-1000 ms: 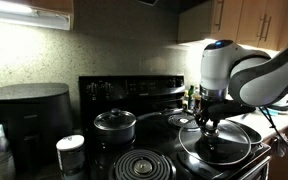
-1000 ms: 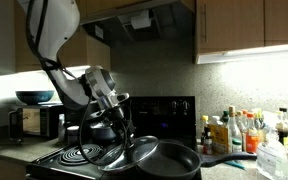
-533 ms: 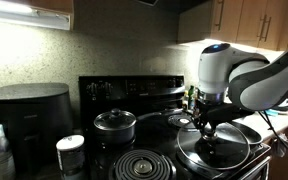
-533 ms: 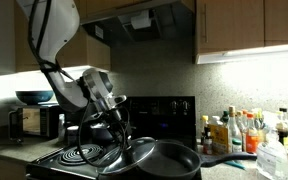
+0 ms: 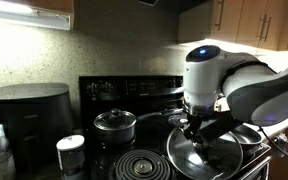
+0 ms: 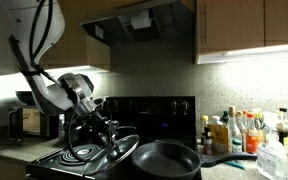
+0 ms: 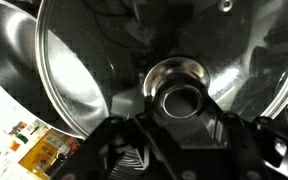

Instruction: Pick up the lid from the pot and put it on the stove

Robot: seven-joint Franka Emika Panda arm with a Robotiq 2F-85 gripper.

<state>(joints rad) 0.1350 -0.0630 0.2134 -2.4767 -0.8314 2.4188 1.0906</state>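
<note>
The robot's gripper needs to set the glass lid down on the black stove (image 5: 185,159) next to the front coil burner.
My gripper (image 5: 197,133) is shut on the small dark knob (image 7: 179,96) of the large glass lid (image 5: 190,156). It holds the lid tilted just above the black stove (image 5: 134,90), beside the wide dark pot (image 6: 168,158) and clear of it. In an exterior view the lid (image 6: 120,149) hangs over a front coil burner (image 6: 79,155) with the gripper (image 6: 106,137) on top. In the wrist view the lid's glass (image 7: 84,60) fills the frame, with my fingers (image 7: 179,112) clamped around the knob. The arm hides most of the pot in an exterior view.
A smaller black saucepan (image 5: 114,122) with its own lid sits on a back burner. A front coil burner (image 5: 139,165) lies beside the lid. A black air fryer (image 5: 29,110) and a white jar (image 5: 71,152) stand on one side, and several bottles (image 6: 239,130) on the counter.
My gripper has carried the lid sideways off the pot and lower, toward the front coil burner. The pot now stands uncovered.
</note>
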